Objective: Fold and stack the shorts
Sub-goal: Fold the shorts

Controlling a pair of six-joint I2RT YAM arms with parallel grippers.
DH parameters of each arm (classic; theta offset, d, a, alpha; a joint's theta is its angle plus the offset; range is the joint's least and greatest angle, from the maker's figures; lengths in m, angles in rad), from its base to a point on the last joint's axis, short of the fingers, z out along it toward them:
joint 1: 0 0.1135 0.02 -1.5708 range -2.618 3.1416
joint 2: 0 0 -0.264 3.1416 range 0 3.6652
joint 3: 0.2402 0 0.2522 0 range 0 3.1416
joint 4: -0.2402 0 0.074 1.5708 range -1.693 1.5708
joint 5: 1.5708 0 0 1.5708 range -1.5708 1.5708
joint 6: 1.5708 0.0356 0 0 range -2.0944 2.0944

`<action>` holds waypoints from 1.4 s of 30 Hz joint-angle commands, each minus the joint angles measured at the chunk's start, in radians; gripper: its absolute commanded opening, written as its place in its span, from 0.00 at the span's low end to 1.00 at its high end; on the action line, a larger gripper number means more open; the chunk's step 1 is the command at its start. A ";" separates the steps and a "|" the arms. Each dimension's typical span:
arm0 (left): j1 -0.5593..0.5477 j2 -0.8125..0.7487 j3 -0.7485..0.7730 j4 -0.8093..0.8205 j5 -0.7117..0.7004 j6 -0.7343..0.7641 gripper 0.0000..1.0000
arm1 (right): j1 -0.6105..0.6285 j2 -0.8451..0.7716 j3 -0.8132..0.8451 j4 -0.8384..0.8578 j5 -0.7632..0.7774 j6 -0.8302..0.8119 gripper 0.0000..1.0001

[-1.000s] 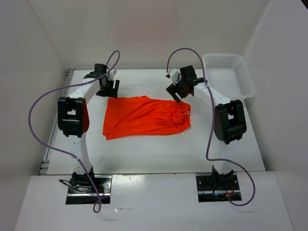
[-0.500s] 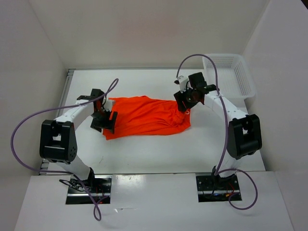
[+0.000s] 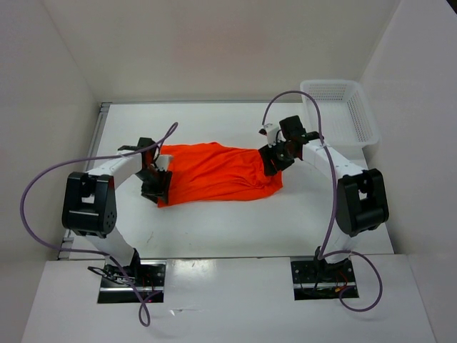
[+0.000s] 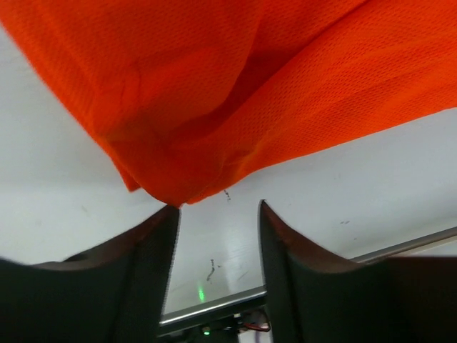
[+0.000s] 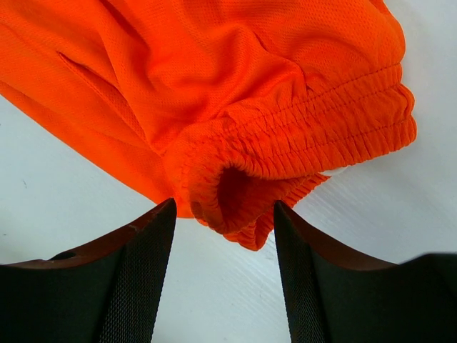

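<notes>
The shorts' bunched hem corner has deep creases running into it, so my left gripper needs to pinch that corner [image 4: 180, 194] and pull it away from the shorts' waistband before folding.
The orange shorts [image 3: 214, 173] lie folded on the white table, waistband to the right. My left gripper [image 3: 156, 187] is open at their left hem; in the left wrist view [image 4: 218, 207] the hem corner [image 4: 171, 193] lies just ahead of the fingertips, not between them. My right gripper [image 3: 272, 163] is open at the right end; in the right wrist view [image 5: 225, 207] the gathered elastic waistband [image 5: 235, 193] sits at the mouth of the jaws, untouched by the pads. The drawstring and logo are hidden.
A white mesh basket [image 3: 341, 114] stands at the back right of the table [image 3: 235, 221]. White walls enclose the table on three sides. Purple cables loop from both arms.
The left gripper came from the back left down to the shorts' left hem. The right gripper dropped lower onto the waistband end. The shorts have not moved.
</notes>
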 commanded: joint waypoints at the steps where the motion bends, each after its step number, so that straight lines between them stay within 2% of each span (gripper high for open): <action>1: 0.002 0.049 0.014 0.023 0.072 0.006 0.52 | -0.008 -0.008 -0.009 0.007 -0.027 -0.021 0.62; 2: 0.002 0.061 0.014 0.034 0.072 0.006 0.44 | -0.008 0.001 -0.009 0.019 -0.015 -0.021 0.62; 9: 0.002 0.072 0.014 0.043 0.072 0.006 0.19 | -0.008 0.032 0.002 0.028 -0.015 -0.021 0.56; 13: 0.002 0.049 -0.007 0.043 0.050 0.006 0.00 | -0.008 0.032 -0.016 0.028 0.016 -0.030 0.56; 15: 0.002 0.040 -0.017 0.043 0.040 0.006 0.00 | -0.008 0.023 -0.025 0.028 0.016 -0.030 0.56; 18: 0.002 0.020 -0.003 0.043 -0.001 0.006 0.00 | -0.008 0.022 -0.036 0.028 0.016 -0.039 0.50; 22: 0.002 -0.031 0.036 0.043 -0.094 0.006 0.00 | -0.008 0.022 -0.046 0.028 0.016 -0.053 0.30; 25: 0.002 -0.041 0.045 0.025 -0.105 0.006 0.00 | -0.008 0.022 -0.046 0.028 0.016 -0.064 0.28; 26: 0.002 -0.041 0.036 0.016 -0.096 0.006 0.10 | -0.008 0.022 -0.046 0.028 0.016 -0.064 0.32; 27: 0.002 -0.041 0.019 0.016 -0.096 0.006 0.27 | -0.008 0.022 -0.046 0.028 0.016 -0.064 0.34; 28: 0.002 -0.029 0.010 0.016 -0.087 0.006 0.50 | -0.008 0.022 -0.046 0.028 0.016 -0.064 0.36; 29: 0.002 -0.029 -0.006 0.006 -0.072 0.006 0.53 | -0.008 0.022 -0.046 0.028 0.016 -0.064 0.37; 32: 0.002 0.012 -0.015 -0.012 0.011 0.006 0.56 | -0.008 0.022 -0.046 0.028 0.016 -0.073 0.37; 39: 0.002 0.061 -0.006 -0.023 0.031 0.006 0.56 | -0.008 0.022 -0.046 0.028 0.016 -0.073 0.37; 42: 0.002 0.115 0.006 -0.023 0.059 0.006 0.46 | -0.008 0.022 -0.046 0.039 0.016 -0.082 0.36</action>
